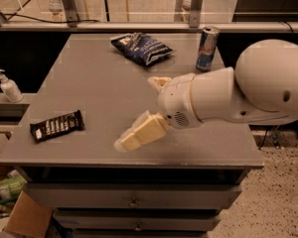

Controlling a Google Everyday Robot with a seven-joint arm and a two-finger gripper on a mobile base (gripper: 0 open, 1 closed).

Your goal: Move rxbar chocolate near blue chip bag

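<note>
The rxbar chocolate is next for my gripper. It should go there and close on its end (75, 121) nearest the middle of the table.
The rxbar chocolate (57, 126), a flat black bar with white lettering, lies near the front left corner of the grey table (99, 83). The blue chip bag (141, 47), dark navy and crinkled, lies at the back middle of the table. My gripper (138, 112) hovers over the table's middle front, to the right of the bar and in front of the bag. Its cream fingers (140, 133) are spread apart and hold nothing. The large white arm reaches in from the right.
A blue-and-silver drink can (207, 48) stands at the back right, near the bag. A soap dispenser (9, 86) stands on a lower ledge to the left. Drawers (134, 201) sit under the table, and a cardboard box (27, 217) is on the floor at the left.
</note>
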